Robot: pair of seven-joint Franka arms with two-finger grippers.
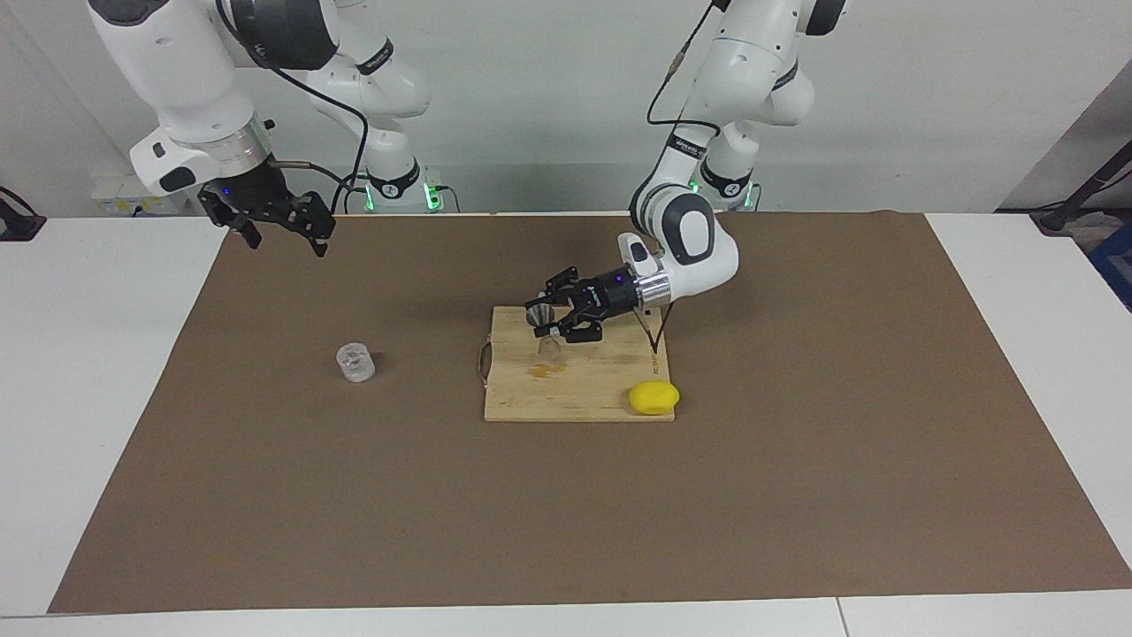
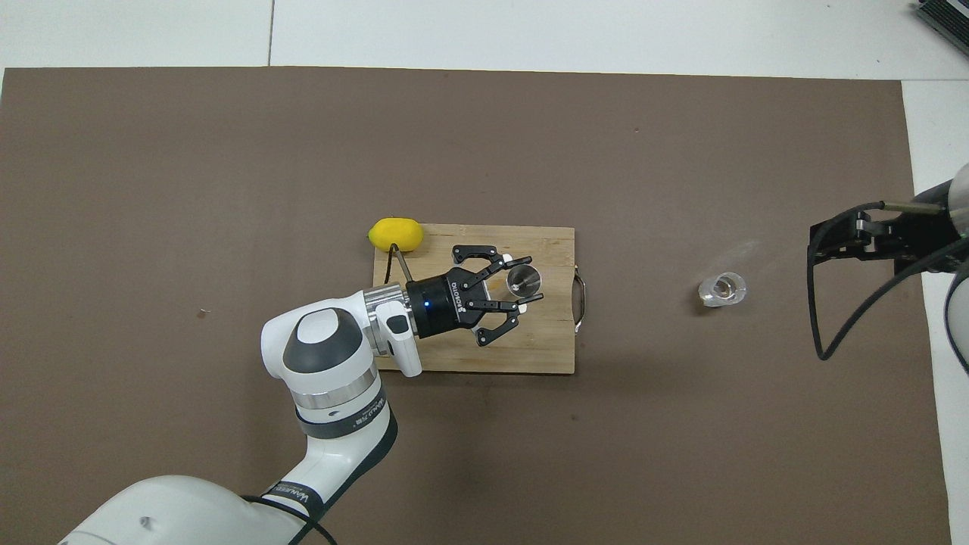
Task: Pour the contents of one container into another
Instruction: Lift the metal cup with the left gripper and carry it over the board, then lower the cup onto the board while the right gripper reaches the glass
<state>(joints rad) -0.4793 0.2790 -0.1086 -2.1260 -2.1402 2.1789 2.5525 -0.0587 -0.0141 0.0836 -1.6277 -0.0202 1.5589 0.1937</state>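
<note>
My left gripper will put down the grey metal jigger on the wooden cutting board (image 2: 527, 298) near its wire handle and let go.
The grey metal jigger (image 1: 539, 320) stands upright low over the wooden cutting board (image 1: 575, 400), with my left gripper (image 1: 545, 326) shut on its waist from the side. From above, the jigger (image 2: 523, 278) sits between the fingers of the left gripper (image 2: 522, 281), near the board's handle end. The squat clear cup (image 1: 355, 362) stands alone on the brown mat toward the right arm's end, also seen from above (image 2: 722, 288). My right gripper (image 1: 276, 223) hangs open and empty above the mat's edge, apart from the cup, and waits.
A yellow lemon (image 1: 653, 397) lies at the board's corner toward the left arm's end, farther from the robots. The board (image 2: 545, 350) has a wire handle (image 2: 581, 302) facing the cup. A brown mat (image 1: 566, 513) covers the table.
</note>
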